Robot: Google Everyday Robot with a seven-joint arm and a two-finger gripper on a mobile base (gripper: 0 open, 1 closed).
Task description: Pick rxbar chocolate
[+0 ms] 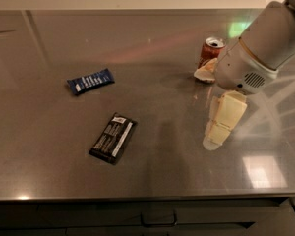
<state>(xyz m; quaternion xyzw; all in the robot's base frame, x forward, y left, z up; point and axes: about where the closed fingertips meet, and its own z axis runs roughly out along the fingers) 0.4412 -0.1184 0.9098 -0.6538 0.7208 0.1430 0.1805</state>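
Observation:
The robot's gripper needs to close on the far end (pixel 120 125) of the rxbar chocolate, which is the end towards the back of the counter.
The rxbar chocolate (pixel 113 138), a flat black wrapper with a white stripe and white text, lies on the steel counter (pixel 152 181) left of centre and towards the front. My gripper (pixel 209 109) hangs over the counter at the right, well to the right of the bar and apart from it. Its cream fingers (pixel 222 121) are spread, open and empty. The white arm (pixel 265 43) comes in from the upper right.
A smaller blue bar wrapper (pixel 90 81) lies behind and left of the black bar. A red soda can (pixel 211 49) stands at the back right, partly hidden by the arm. The counter's front edge runs along the bottom, with drawers below.

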